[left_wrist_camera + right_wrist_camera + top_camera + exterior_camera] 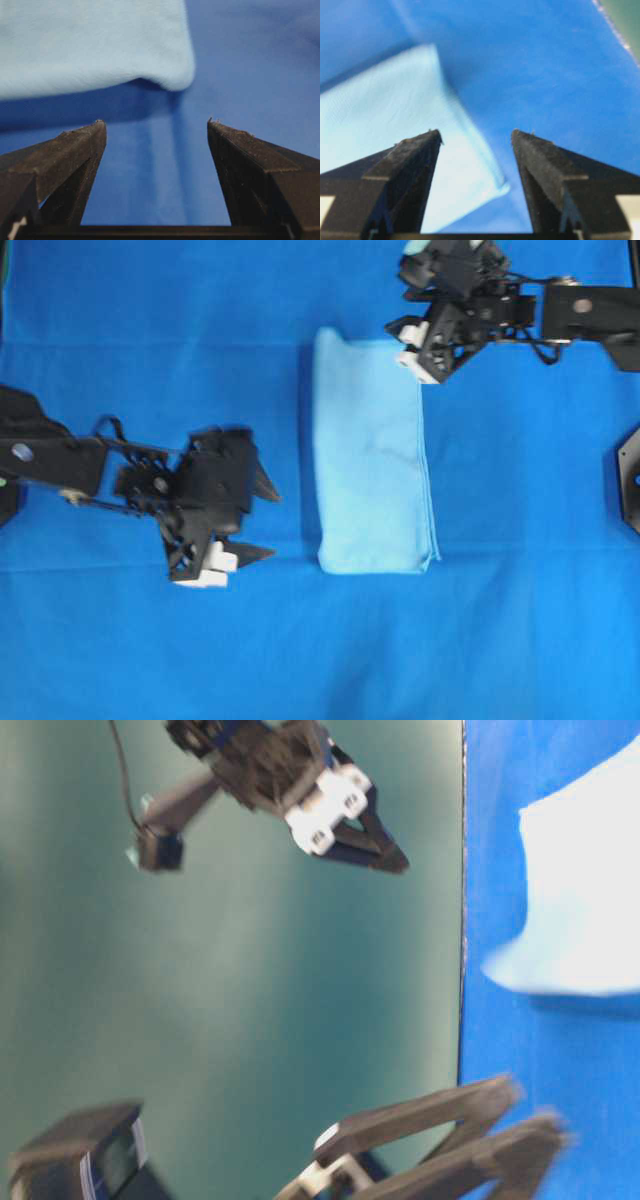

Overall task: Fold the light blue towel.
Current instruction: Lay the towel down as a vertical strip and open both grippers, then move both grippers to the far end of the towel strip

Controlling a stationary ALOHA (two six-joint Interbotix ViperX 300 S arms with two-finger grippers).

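Next, my right gripper should close on the light blue towel's far corner (416,348) (504,187), the one just beneath its open fingers.
The light blue towel (372,455) lies folded into a narrow upright rectangle in the middle of the table. My left gripper (273,524) is open and empty, left of the towel's near corner and clear of it. In the left wrist view the towel (90,45) lies beyond the open gripper (155,124). My right gripper (408,348) is open and hovers over the towel's far right corner. In the right wrist view the open gripper (476,134) has that corner of the towel (385,115) showing between the fingers. The towel (590,900) also shows in the table-level view.
A large royal-blue cloth (520,620) covers the whole table. A black fixture (630,480) stands at the right edge. In the right wrist view the cloth's far edge (615,30) borders a green surface.
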